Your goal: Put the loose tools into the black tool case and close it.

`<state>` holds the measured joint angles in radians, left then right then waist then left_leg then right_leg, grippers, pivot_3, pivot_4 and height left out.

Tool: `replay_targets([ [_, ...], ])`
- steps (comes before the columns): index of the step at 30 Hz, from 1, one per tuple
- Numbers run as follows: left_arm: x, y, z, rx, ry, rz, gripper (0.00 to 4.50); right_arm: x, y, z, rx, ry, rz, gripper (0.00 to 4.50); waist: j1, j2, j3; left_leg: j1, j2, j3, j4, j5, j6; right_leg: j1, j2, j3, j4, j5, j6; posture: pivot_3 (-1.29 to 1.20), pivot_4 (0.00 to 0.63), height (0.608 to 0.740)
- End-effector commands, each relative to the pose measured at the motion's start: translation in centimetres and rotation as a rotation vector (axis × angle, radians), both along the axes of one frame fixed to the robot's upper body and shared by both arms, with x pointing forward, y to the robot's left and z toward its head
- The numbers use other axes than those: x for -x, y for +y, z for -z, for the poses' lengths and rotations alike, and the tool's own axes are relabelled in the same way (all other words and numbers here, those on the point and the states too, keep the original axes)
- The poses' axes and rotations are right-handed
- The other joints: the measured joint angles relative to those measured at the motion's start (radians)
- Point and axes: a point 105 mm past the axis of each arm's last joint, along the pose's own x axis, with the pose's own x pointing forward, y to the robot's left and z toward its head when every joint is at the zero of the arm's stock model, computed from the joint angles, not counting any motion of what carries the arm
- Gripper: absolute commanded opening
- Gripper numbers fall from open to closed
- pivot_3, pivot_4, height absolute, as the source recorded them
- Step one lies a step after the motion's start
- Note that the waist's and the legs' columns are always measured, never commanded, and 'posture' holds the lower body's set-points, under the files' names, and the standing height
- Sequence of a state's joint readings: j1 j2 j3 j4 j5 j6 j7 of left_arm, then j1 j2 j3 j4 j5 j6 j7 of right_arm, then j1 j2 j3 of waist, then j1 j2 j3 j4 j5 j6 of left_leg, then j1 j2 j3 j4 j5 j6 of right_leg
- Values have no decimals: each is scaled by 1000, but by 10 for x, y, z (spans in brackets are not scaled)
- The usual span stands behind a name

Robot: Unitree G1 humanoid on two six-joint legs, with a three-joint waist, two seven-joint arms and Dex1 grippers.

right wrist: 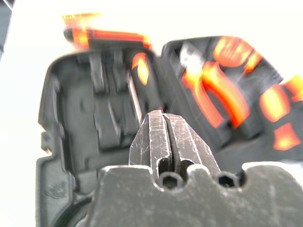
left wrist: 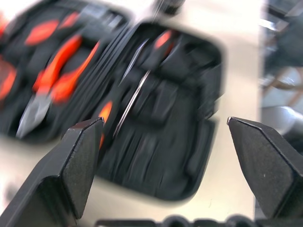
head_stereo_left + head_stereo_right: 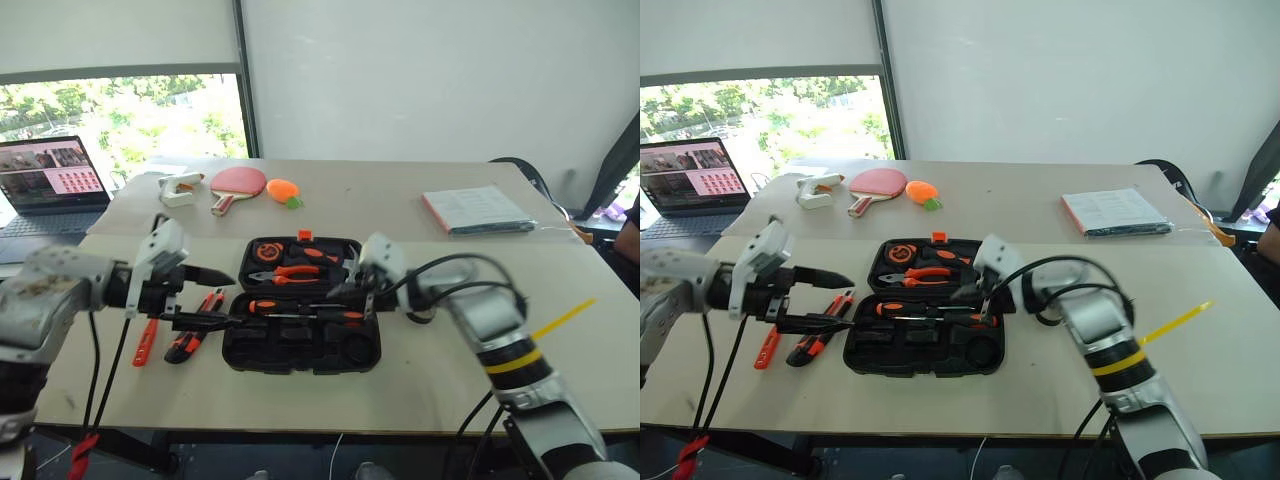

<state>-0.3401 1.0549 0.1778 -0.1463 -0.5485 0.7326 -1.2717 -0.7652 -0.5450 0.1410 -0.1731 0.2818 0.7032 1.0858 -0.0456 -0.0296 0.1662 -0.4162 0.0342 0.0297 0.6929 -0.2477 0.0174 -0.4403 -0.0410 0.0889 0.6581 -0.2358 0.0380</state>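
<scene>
The robot's left gripper should next move to the middle (image 3: 146, 343) of the small flat orange tool beside the utility knife and close there.
The black tool case (image 3: 300, 345) lies open in the middle of the near table. Its far half holds orange-handled pliers (image 3: 285, 272). An orange-and-black screwdriver (image 3: 300, 311) lies across the near half. Left of the case, loose on the table, are a small flat orange tool (image 3: 145, 342) and a slim orange-black utility knife (image 3: 188, 338). My left gripper (image 3: 212, 297) hovers open above them at the case's left edge, pointing at the case. My right gripper (image 3: 340, 291) hangs shut over the case's right part, with nothing seen between its fingertips (image 1: 165, 137).
On the far table lie a red paddle (image 3: 238, 182), an orange toy (image 3: 283, 190), a white object (image 3: 180, 188) and a booklet (image 3: 478, 210). A laptop (image 3: 50, 180) stands at the far left. A yellow strip (image 3: 562, 319) sticks out from my right arm, and a person sits at the right.
</scene>
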Motion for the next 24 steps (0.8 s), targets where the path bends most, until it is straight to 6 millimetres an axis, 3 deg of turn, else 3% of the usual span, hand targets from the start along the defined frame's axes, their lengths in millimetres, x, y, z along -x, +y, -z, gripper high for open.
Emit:
replay_targets([
  [1, 18, 46, -7, -43, -34, -253, 4500, 34, -1, -36, -84, -38, -130, 762, -3, 0, 0, 0, 0, 0, -1, 0, 0, 0, 0, 0, -1, 0, 0, 0, 150, 737],
  [8, 84, 114, 7, -115, 48, -657, 4500, 71, -11, -45, -54, -13, -339, 3136, 3, -3, 1, 3, 2, 0, -2, 0, 0, 3, -5, -3, -3, 0, -1, 0, 150, 737],
  [12, 104, 129, 8, -118, 74, -790, 4500, 75, -11, -43, -42, -20, -387, 4441, 8, -3, 1, 7, 1, 1, -2, 0, 0, 6, -6, -5, -4, -1, -2, 0, 150, 737],
  [15, 102, 131, 7, -110, 78, -846, 4500, 73, -9, -42, -45, -31, -395, 4441, 9, -3, 2, 10, 2, 1, -2, 0, -1, 8, -6, -6, -3, -2, -3, 0, 150, 737],
  [19, 82, 145, 10, -109, 137, -1042, 4500, 76, -6, -41, -49, -45, -401, 4441, 9, -4, 2, 11, 2, 0, -2, 0, -1, 9, -6, -7, -3, -2, -3, 0, 150, 737],
  [21, 72, 140, 12, -64, 227, -1075, 4500, 77, -6, -41, -52, -56, -394, 4441, 9, -4, 2, 11, 1, 0, -2, 0, -1, 10, -5, -7, -3, -2, -3, 0, 150, 737],
  [24, 55, 117, 11, -40, 337, -993, 4500, 80, -5, -41, -68, -64, -369, 4441, 5, -6, 3, 10, 0, -2, -3, 0, -1, 9, -4, -8, -2, -1, -4, 0, 150, 737],
])
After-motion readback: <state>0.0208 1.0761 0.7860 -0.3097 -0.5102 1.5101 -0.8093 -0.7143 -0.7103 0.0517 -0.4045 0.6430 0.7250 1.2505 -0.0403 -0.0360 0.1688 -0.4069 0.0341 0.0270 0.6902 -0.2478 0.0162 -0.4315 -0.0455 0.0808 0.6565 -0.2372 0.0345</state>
